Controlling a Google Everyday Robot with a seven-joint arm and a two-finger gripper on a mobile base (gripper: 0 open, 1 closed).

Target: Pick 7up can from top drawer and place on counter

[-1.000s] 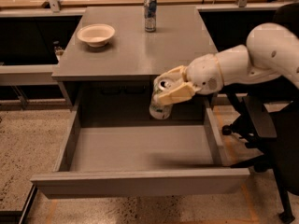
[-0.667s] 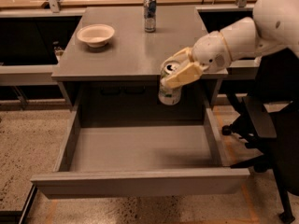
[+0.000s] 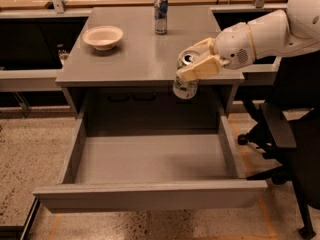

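Observation:
Next, I let go of the 7up can, now tilted above the open drawer, on the counter [image 3: 166, 56] in front of the blue-and-silver can.
My gripper [image 3: 196, 60] is shut on the 7up can [image 3: 185, 81], a short silver-and-green can with a silver top. It holds the can tilted in the air at the front right edge of the counter [image 3: 140, 49], above the open top drawer [image 3: 150, 159]. The can's lower part hangs in front of the counter's edge. The drawer is pulled far out and its grey floor is bare. My white arm comes in from the right.
A pale bowl [image 3: 102, 36] sits at the counter's left. A tall slim blue-and-silver can [image 3: 160, 15] stands at the counter's back middle. A black office chair [image 3: 285, 134] stands to the right of the drawer. Dark shelves flank the counter.
My gripper has lifted the 7up can up and slightly right, from the space above the drawer to the level of the counter's front edge.

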